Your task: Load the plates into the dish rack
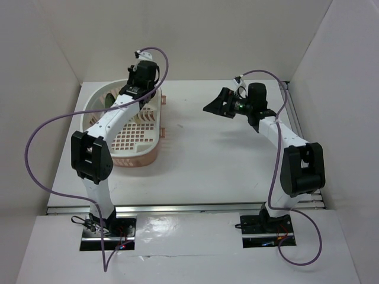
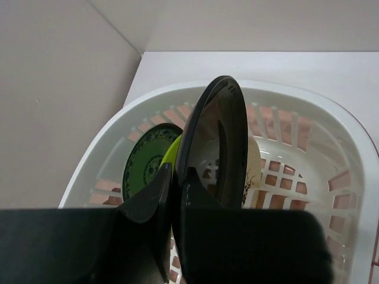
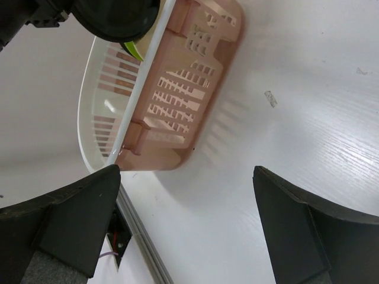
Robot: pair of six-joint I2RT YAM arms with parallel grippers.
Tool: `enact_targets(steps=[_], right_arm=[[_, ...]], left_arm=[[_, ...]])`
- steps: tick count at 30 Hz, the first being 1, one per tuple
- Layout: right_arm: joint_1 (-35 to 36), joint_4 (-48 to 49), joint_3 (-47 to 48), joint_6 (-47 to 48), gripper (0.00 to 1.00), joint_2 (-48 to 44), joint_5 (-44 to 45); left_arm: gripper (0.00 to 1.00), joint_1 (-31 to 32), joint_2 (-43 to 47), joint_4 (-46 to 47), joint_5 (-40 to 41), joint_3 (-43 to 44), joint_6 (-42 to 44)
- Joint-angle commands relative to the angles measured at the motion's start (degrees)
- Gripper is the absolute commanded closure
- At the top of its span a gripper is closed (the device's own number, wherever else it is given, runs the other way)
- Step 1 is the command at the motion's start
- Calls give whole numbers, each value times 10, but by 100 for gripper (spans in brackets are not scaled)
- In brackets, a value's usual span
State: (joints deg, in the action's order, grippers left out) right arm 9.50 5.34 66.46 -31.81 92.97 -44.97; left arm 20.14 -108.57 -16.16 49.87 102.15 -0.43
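Observation:
I should lower the black plate, now held upright above the dish rack, and then release it from my left gripper so that it stands upright between the cream plate and the dish rack's side (image 1: 145,109) (image 2: 269,183).
My left gripper (image 2: 177,171) is shut on the glossy black plate (image 2: 216,142) and holds it upright on edge above the dish rack (image 2: 296,100). Behind it stand the lime green plate (image 2: 170,155) and the patterned plate (image 2: 144,161), both upright at the rack's far end. The cream plate (image 2: 253,171) stands to the right of the black one. In the top view the left gripper (image 1: 135,93) is over the far end of the pink rack (image 1: 142,155). My right gripper (image 1: 216,105) is open and empty above the table, right of the rack. Its wrist view shows the rack's pink side (image 3: 183,89).
White walls close in the table on the left, back and right. A metal rail (image 1: 189,208) runs along the near edge of the table, behind the arm bases. A purple cable (image 1: 41,136) loops out to the left of the left arm.

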Motion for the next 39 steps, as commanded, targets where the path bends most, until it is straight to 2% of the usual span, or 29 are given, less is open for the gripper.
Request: enact_targets(steps=[1, 14, 25, 39], right_arm=[[10, 4, 29, 11, 0, 7, -14], [16, 9, 35, 11, 0, 18, -20], [16, 19, 35, 6, 0, 23, -25], [16, 25, 35, 6, 0, 28, -30]], left_arm=[[100, -5, 13, 32, -40, -12, -17], [100, -5, 13, 14, -91, -28, -41], [100, -5, 18, 18, -85, -80, -51], [100, -5, 0, 13, -102, -80, -67]])
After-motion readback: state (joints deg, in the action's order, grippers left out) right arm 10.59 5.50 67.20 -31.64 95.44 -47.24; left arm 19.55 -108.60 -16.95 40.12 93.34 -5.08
